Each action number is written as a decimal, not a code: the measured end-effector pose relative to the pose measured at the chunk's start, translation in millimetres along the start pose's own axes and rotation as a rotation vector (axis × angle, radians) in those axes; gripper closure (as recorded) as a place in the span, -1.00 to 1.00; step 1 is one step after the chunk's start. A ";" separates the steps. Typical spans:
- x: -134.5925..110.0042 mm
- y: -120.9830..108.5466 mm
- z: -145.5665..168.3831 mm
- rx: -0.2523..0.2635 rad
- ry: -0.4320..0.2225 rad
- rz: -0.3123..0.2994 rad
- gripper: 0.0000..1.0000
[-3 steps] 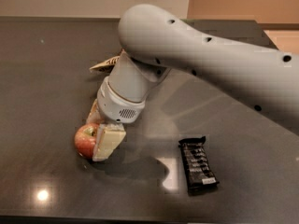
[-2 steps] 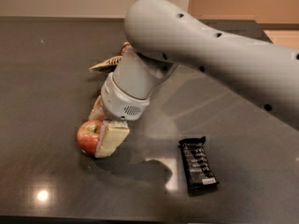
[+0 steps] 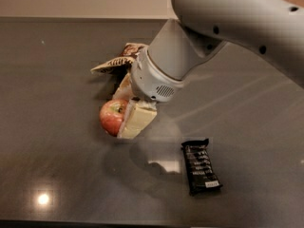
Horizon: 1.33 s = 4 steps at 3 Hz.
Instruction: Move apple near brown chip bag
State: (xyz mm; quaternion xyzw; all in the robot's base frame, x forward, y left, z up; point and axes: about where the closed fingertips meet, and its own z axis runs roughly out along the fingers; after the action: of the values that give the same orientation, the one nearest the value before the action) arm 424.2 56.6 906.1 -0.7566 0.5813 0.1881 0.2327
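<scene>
The red apple, now low at the dark table, will be let go by my gripper on the dark table (image 3: 163, 72), against the end of the brown chip bag nearest my grey arm.
The red apple (image 3: 111, 117) with a yellowish patch is held above the dark table, in the middle left of the camera view. My gripper (image 3: 121, 116) is shut on it. One cream finger pad (image 3: 137, 120) is on the apple's near right side and the other (image 3: 124, 86) is behind it. The brown chip bag (image 3: 115, 62) lies creased just behind the apple and gripper, partly hidden by my wrist. The gap between apple and bag is small. The apple is held clear of the table.
A flat black bar wrapper (image 3: 201, 167) lies at the front right. My grey arm (image 3: 237, 18) crosses the upper right of the view. The dark table's (image 3: 52, 165) far edge runs along the top.
My gripper has carried the apple back and to the right, closer to the chip bag. The arm has risen in the view. The bag and the black wrapper have not moved.
</scene>
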 end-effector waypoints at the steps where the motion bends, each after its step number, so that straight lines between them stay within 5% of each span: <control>1: 23.6 -23.0 -37.8 0.090 0.006 0.094 1.00; 4: 89.2 -128.0 -70.2 0.291 -0.007 0.283 1.00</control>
State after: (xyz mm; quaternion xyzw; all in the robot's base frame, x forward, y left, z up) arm 571.7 -26.5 931.3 -0.6253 0.7019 0.1358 0.3129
